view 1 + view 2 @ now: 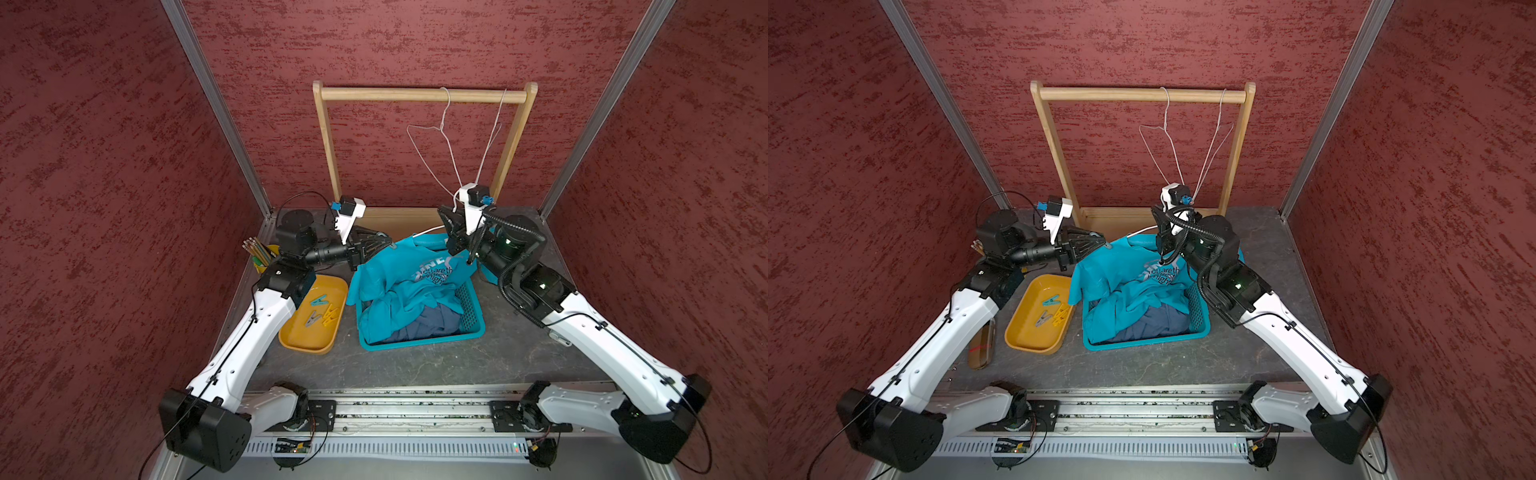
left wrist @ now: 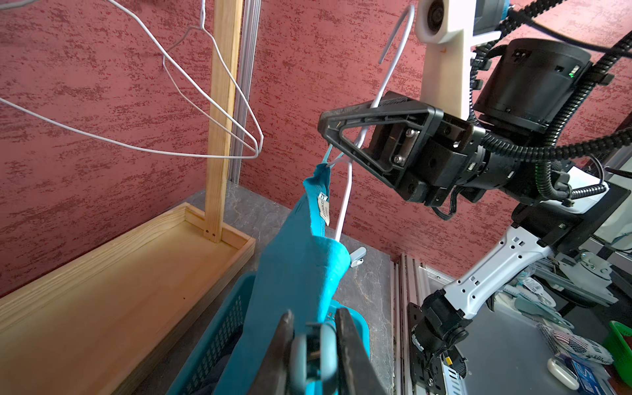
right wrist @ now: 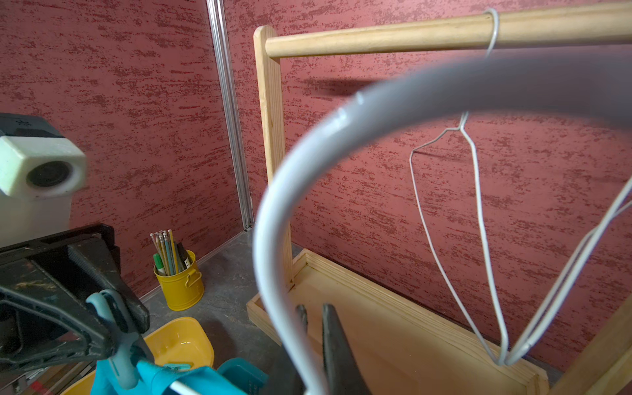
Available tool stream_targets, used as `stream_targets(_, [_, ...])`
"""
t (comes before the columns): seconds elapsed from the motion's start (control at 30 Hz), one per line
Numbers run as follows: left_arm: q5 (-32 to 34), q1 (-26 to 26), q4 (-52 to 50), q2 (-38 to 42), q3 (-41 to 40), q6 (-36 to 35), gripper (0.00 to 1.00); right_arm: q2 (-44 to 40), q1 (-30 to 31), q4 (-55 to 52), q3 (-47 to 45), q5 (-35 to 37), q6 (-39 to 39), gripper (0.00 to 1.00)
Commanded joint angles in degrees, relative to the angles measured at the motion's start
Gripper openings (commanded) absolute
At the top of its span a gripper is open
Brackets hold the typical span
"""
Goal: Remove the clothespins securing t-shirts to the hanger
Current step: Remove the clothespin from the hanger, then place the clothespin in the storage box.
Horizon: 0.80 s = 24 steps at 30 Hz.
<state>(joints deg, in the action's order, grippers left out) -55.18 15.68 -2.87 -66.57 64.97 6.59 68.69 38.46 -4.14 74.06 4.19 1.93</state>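
My left gripper will let go of the grey-blue clothespin in the yellow tray [image 1: 324,301], against the blue clothespin behind the yellow ones.
My right gripper [image 1: 448,231] [image 3: 314,309] is shut on the neck of a white wire hanger [image 2: 344,201] [image 3: 273,212] held above the basket. A bright teal t-shirt [image 1: 411,286] [image 2: 294,260] droops from that hanger into the basket. At the shirt's near shoulder my left gripper [image 1: 384,243] [image 2: 313,316] is shut on a grey-blue clothespin [image 2: 313,352] [image 3: 114,331] that is squeezed open and coming off the shirt. Another grey clothespin [image 2: 357,255] sits at the far shoulder. A slate blue t-shirt [image 1: 432,326] lies under the teal one. The navy one is hidden.
A teal basket [image 1: 473,316] holds the shirts. To its left a yellow tray [image 1: 299,336] holds loose clothespins [image 1: 319,301]. The wooden rack [image 1: 415,94] behind carries two bare wire hangers [image 1: 432,129]. A yellow pencil cup [image 3: 179,280] stands at the back left.
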Motion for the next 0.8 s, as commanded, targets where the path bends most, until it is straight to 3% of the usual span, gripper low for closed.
stream_targets(0.0, [0.33, -1.96, -1.68, 2.22, 0.71, -0.67, 0.00, 0.13, -0.14, 2.22, -0.50, 1.07, 0.20, 0.00])
stream_targets(0.27, [1.29, -8.04, -2.73, 6.72, -3.07, 1.89, 0.00, 0.87, -0.18, 2.31, -0.53, 0.92, 0.13, 0.00])
stream_targets(0.4, [12.09, -10.81, -9.95, 9.23, -5.34, 2.26, 0.00, 1.18, -0.14, 2.39, -0.48, 0.43, -0.14, 0.00])
stream_targets(0.5, [21.83, -15.15, -15.20, 11.18, -8.58, 8.56, 0.00, 1.11, -0.14, 2.37, -0.41, 0.52, -0.07, 0.00])
stream_targets(0.63, [22.14, -23.53, -11.76, 15.71, -18.88, 21.57, 0.00, 0.76, -0.14, 2.31, -0.81, 0.99, 0.17, 0.00])
stream_targets(0.7, [22.20, -26.55, -9.69, 17.02, -24.52, 28.46, 0.10, 0.83, -0.21, 2.45, -0.87, 1.11, 0.20, 0.00])
stream_targets(0.77, [21.27, -27.54, -7.33, 16.64, -28.93, 33.10, 0.10, 1.00, -0.15, 2.63, -0.82, 0.93, 0.15, 0.00])
